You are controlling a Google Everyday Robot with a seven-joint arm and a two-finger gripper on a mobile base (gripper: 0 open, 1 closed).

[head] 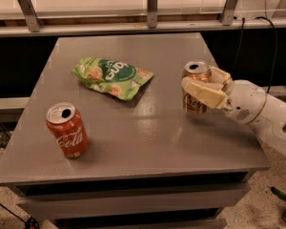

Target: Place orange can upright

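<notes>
The gripper needs to release the orange can upright on the grey tabletop [198, 119] just below, near the table's side edge.
The orange can [195, 82] is copper-coloured with a silver top and stands upright near the right edge of the grey table [133, 132]. My gripper [206, 86] reaches in from the right on a white arm. Its cream fingers [204, 95] wrap around the can's middle, shut on it. The can's base looks to be at or just above the tabletop; contact cannot be told.
A red cola can [67, 130] stands upright at the front left. A green snack bag [112, 77] lies flat at the table's middle back. A railing with metal posts [152, 6] runs behind the table. Floor drops off past the table's front and right edges.
</notes>
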